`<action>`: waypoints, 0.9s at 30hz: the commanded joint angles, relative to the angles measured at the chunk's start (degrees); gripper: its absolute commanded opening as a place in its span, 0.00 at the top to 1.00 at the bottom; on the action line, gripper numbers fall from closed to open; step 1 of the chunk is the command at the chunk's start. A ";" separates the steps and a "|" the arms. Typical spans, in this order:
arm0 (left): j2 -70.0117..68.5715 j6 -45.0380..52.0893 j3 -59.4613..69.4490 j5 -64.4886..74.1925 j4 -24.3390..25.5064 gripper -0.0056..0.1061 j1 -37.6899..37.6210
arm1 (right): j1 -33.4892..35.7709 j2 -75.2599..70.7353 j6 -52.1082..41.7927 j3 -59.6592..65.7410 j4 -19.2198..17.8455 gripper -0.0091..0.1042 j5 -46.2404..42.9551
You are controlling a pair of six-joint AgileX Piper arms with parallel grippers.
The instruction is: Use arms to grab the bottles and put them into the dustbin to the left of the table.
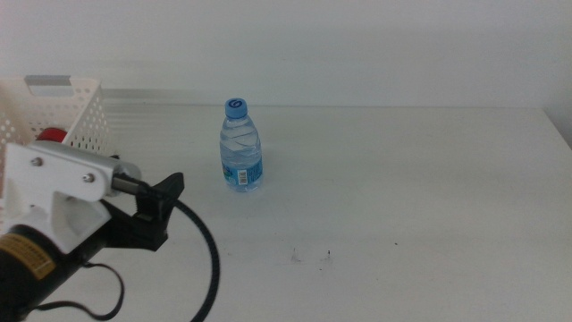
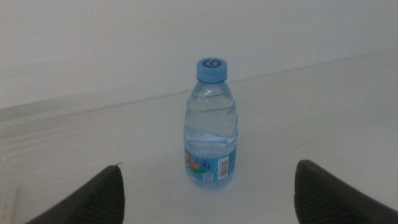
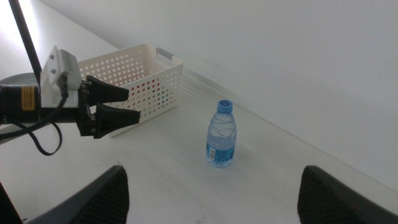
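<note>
The left gripper should next close on the lower body of the clear water bottle, around the top edge of its label (image 1: pixel 241 164) (image 2: pixel 210 149).
A small clear water bottle (image 1: pixel 241 148) with a blue cap stands upright on the white table (image 1: pixel 402 197), left of centre. My left gripper (image 1: pixel 165 201) hovers low in front of it and a little to its left, open, pointing at the bottle (image 2: pixel 211 130), which stands beyond the jaws and apart from them. The white perforated basket (image 1: pixel 67 112) sits at the table's far left, behind the left arm, with something red (image 1: pixel 51 134) showing inside. My right gripper (image 3: pixel 212 169) is open and empty, held high and far back from the bottle (image 3: pixel 221 135), out of the middle view.
The left arm's white housing (image 1: pixel 63 179) and thick black cable (image 1: pixel 210 259) fill the lower left. A few dark specks (image 1: pixel 308 258) mark the tabletop. The table's right edge (image 1: pixel 559 130) is far from the bottle. A white wall rises behind.
</note>
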 commanded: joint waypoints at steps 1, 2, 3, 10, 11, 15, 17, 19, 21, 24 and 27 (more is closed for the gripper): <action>2.47 -1.26 0.11 -5.47 0.30 0.11 -0.13 | 0.00 -0.22 -0.19 -0.29 -0.17 0.19 -0.49; 3.84 -1.26 0.11 -7.55 0.48 0.11 -0.13 | 0.00 -0.22 -0.19 -0.29 -0.17 0.19 -0.49; 5.39 -1.26 0.11 -9.38 0.83 0.11 -0.13 | 0.00 -0.22 -0.19 -0.29 -0.17 0.19 -0.49; 16.70 -4.14 0.11 -23.13 2.65 0.11 -0.13 | 0.00 -0.22 -0.19 -0.29 -0.17 0.19 -0.49; 18.15 -3.61 0.11 -25.55 3.18 0.11 -0.13 | 0.00 -0.22 -0.19 -0.29 -0.17 0.19 -0.49; 24.04 -1.19 -0.28 -32.94 3.05 0.11 -0.13 | 0.00 -0.22 -0.19 -0.29 -0.17 0.19 -0.49; 27.01 -1.85 -1.46 -33.21 2.26 0.11 -0.13 | 0.00 -0.22 -0.19 -0.29 -0.17 0.19 -0.49; 29.39 -2.01 -2.85 -33.09 2.25 0.11 -0.13 | 0.00 -0.22 -0.19 -0.29 -0.17 0.19 -0.49; 31.50 -1.36 -4.32 -33.09 2.47 0.11 -0.13 | 0.00 -0.22 -0.19 -0.29 -0.17 0.19 -0.49; 34.63 -1.44 -6.91 -33.09 2.47 0.11 0.00 | 0.00 -0.22 -0.19 -0.29 -0.17 0.19 -0.49; 37.84 -1.35 -8.87 -34.22 2.87 0.11 0.51 | 0.00 -0.22 -0.19 -0.29 -0.17 0.19 -0.49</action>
